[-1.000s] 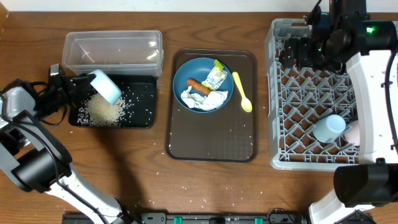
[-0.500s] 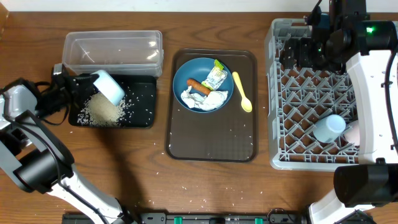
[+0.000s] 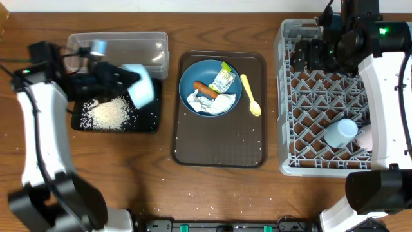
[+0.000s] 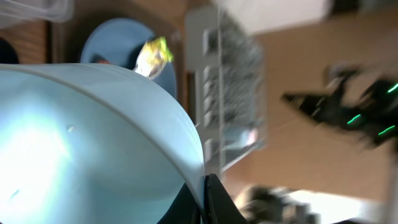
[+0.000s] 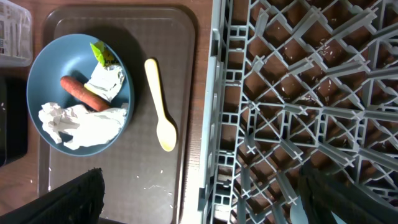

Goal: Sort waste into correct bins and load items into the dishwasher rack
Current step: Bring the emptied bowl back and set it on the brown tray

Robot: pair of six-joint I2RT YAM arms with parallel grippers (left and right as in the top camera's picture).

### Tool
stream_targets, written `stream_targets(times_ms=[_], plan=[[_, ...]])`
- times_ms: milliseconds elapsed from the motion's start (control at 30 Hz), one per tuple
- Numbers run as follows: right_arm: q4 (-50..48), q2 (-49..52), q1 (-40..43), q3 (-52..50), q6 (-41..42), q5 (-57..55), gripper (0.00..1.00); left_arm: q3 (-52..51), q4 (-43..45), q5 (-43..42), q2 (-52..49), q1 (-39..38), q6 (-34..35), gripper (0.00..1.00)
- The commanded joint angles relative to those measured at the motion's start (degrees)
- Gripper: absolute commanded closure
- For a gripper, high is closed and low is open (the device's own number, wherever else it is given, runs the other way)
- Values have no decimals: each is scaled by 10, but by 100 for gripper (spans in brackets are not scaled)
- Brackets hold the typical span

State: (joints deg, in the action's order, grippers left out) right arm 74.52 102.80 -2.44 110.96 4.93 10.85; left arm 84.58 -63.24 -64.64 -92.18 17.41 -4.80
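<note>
Next, I release the light-blue bowl from my left gripper on the brown serving tray, just in front (image 3: 210,136) of the dark-blue dish. The bowl is now tilted above the black tray.
My left gripper (image 3: 122,80) is shut on the rim of the light-blue bowl (image 3: 140,85), held tilted above the right end of the black tray (image 3: 153,121), right of where a pile of rice (image 3: 106,113) lies. In the left wrist view the bowl (image 4: 93,143) fills the lower left of the frame and the jaws (image 4: 205,199) pinch its rim. The dark-blue dish (image 3: 187,77) holds the sausage (image 3: 206,89), tissue (image 3: 214,103) and wrapper (image 3: 223,78); the yellow spoon (image 3: 250,95) lies beside it. My right gripper (image 3: 308,57) is open above the rack (image 3: 322,96), and its wrist view (image 5: 205,205) shows nothing between the fingers.
The clear tub (image 3: 116,51) stands behind the black tray. The dish and spoon rest on a brown serving tray (image 3: 219,145). A light-blue cup (image 3: 340,133) lies in the rack's near right part. Loose rice grains dot the table in front.
My left arm has lifted and swung right, carrying the light-blue bowl from over the rice pile to the black tray's right end. The right arm has not moved.
</note>
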Motion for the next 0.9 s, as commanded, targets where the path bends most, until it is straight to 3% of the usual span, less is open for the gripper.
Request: stream_targets(times_ms=[0, 200, 400, 667, 867], plan=[[1, -4, -1, 10, -10, -1, 3, 7, -5, 155, 29, -44, -5, 94], [-1, -4, -2, 10, -9, -1, 3, 6, -24, 284, 34, -198, 4, 94], [0, -4, -3, 10, -9, -1, 3, -13, -17, 448, 19, -364, 106, 94], [-2, -4, -3, 10, -9, -1, 3, -86, 91, 561, -12, -541, 271, 94], [1, -4, -3, 10, -9, -1, 3, -116, 179, 613, -86, -607, 326, 94]])
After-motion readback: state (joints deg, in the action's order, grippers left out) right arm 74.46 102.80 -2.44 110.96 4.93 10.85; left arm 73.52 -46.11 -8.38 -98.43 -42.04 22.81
